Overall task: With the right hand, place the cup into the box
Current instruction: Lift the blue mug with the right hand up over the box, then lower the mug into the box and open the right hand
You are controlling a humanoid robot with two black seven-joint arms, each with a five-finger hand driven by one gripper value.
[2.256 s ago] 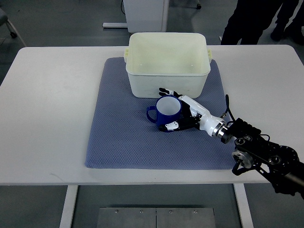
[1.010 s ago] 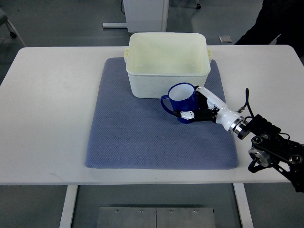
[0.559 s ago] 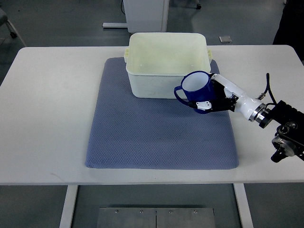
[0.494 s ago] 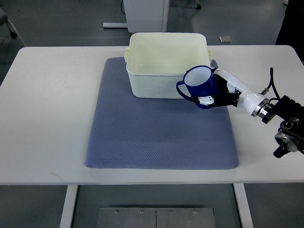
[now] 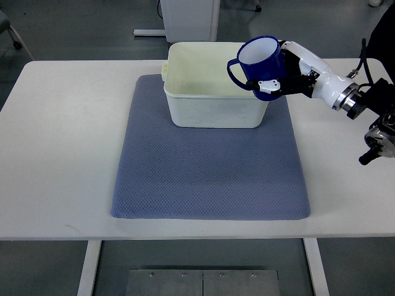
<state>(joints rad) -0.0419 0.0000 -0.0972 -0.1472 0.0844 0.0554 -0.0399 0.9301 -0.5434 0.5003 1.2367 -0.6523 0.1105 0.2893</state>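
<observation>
The blue cup, hanging over the box's rim now, will go down inside the cream plastic box (image 5: 236, 85), in the half nearer the cup's handle, put there by my right gripper.
A blue cup (image 5: 257, 61) with a white inside hangs in the air over the right rim of the cream plastic box (image 5: 203, 98), its handle pointing left. My right hand (image 5: 279, 73) is shut on the cup's right side, black fingers and thumb wrapped around its wall. The right arm reaches in from the right edge. The box sits at the far end of a blue-grey mat (image 5: 203, 166) and holds nothing that I can see. The left arm is out of view.
The mat lies on a white table (image 5: 62, 135). A white cabinet base (image 5: 185, 18) stands on the floor behind the table. A person's dark clothing (image 5: 389, 24) shows at the top right corner.
My right hand has lifted the cup off the mat in front of the box and carried it up and back, so it now hovers above the box's right rim.
</observation>
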